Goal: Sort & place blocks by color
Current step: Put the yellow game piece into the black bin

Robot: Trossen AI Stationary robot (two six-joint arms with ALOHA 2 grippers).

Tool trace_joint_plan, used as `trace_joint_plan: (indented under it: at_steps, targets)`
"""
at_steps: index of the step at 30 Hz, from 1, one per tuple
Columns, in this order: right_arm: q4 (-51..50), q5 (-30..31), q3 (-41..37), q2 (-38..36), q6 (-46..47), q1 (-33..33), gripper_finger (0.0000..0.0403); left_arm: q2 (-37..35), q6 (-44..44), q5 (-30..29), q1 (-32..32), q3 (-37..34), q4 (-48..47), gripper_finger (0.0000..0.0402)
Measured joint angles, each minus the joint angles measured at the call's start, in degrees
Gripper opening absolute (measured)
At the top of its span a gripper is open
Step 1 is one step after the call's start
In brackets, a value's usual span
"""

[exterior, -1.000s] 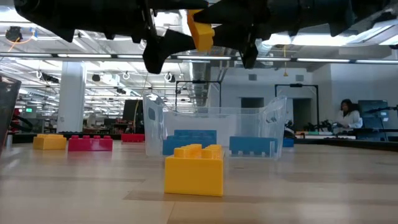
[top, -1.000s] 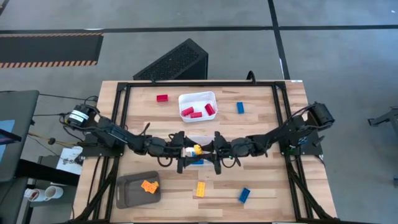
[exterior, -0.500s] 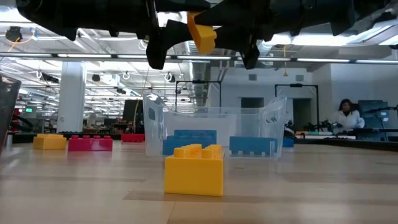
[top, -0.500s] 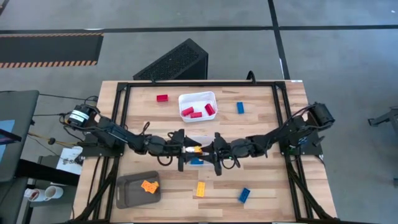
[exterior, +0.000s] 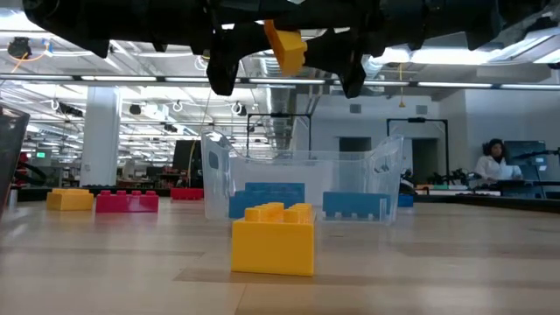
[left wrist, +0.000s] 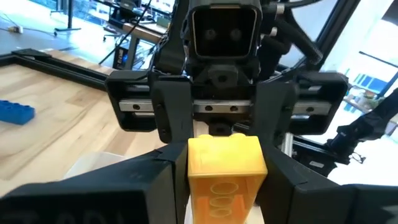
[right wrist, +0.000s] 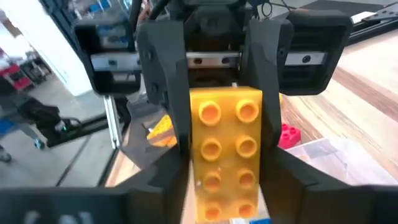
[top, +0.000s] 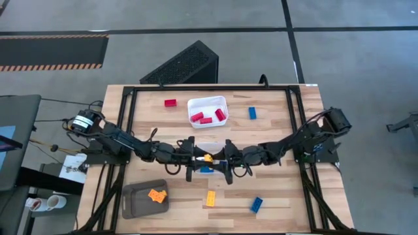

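Observation:
Next, my left gripper releases the yellow block, now held above the clear tray, in the grey tray, just on the near side of the yellow blocks (top: 151,205).
A yellow block (top: 207,157) hangs in the air above the clear tray (exterior: 302,175), between my two grippers, which meet tip to tip at the table's middle. My left gripper (left wrist: 224,190) is shut on the block's left end. My right gripper (right wrist: 227,196) comes from the right and is open; its fingers stand on either side of the block's other end with a slim gap. In the low view the block (exterior: 284,45) is tilted, high over the table. Blue blocks (exterior: 274,194) lie in the clear tray. My left gripper pinches the yellow block's two long sides (left wrist: 194,177) between its two fingers, at the end nearer my left arm. The fingers come level from the table's left and lie along the block. The block is lifted clear, above the clear tray.
A white tray (top: 191,104) with red blocks stands at the far middle. A grey tray (top: 134,203) with yellow blocks sits near left. Loose on the table: two red blocks (top: 170,102), two blue blocks (top: 252,113) (top: 256,204) and two yellow blocks (top: 211,198).
My left gripper has shut on the yellow block's end, its fingers drawing in from a wide stance. The block has stayed in the air between the two grippers, above the clear tray.

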Motion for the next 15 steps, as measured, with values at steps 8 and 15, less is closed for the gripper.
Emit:
trace_joint_plan:
  at_steps: [8, 15]
  targets:
    - [-1.64, -2.87, -0.04, -1.22, 0.4, 0.13, 0.0287, -4.95, 0.32, 1.29, -0.68, -0.07, -10.22, 0.0107]
    - [-8.35, -4.36, 0.01, -7.99, -2.05, 0.13, 0.0301, -22.49, -6.36, -9.37, -9.75, -0.13, -39.04, 0.0107]
